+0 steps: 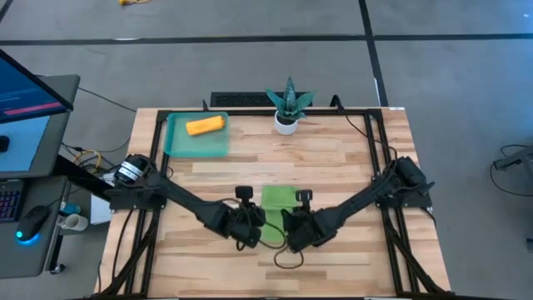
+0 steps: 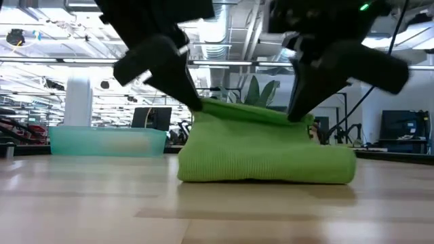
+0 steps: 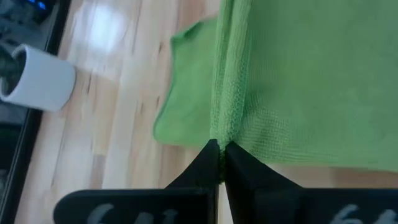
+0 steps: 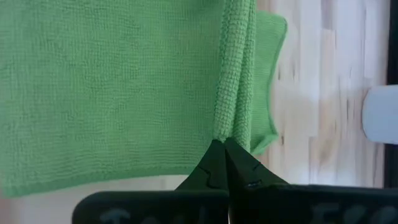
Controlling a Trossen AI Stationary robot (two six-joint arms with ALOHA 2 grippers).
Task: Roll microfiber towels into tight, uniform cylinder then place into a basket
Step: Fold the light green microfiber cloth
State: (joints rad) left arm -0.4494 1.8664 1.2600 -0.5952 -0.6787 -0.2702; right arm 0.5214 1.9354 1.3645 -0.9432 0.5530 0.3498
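The right gripper of mine will release the lime green towel's raised edge, now near the table's middle, at the lower layer's far corner (image 1: 291, 187) (image 4: 267, 132), toward the potted plant.
The lime green towel (image 1: 280, 202) lies near the middle of the table, doubled over on itself. Its lower fold (image 2: 264, 169) rests on the wood and its upper edge is raised. My left gripper (image 1: 256, 227) is shut on that edge at its left end. My right gripper (image 1: 288, 229) is shut on it at the right end. The orange towel (image 1: 205, 126), rolled into a cylinder, lies inside the teal basket (image 1: 176, 143) at the far left. My left gripper pinches the towel's raised edge (image 3: 225, 127) between its two fingertips, at the edge's left end (image 2: 201, 106). The cloth there is bunched into a ridge of more than one layer. The fingers slant down from the near side. The edge is lifted; the rest lies on the table. My right gripper pinches the same raised edge (image 4: 231, 124) between its two fingertips, at the right end (image 2: 296, 116). A doubled ridge of cloth runs away from the tips. The fingers slant down from the near side. The edge between both grippers sags slightly, and the towel's body rests on the table.
A small white pot with a spiky green plant (image 1: 287, 110) stands at the far middle of the table. A thin cable loop (image 1: 288, 260) hangs from the grippers. A monitor and keyboard (image 1: 17, 133) sit off the table's left side. Bare wood shows on the right.
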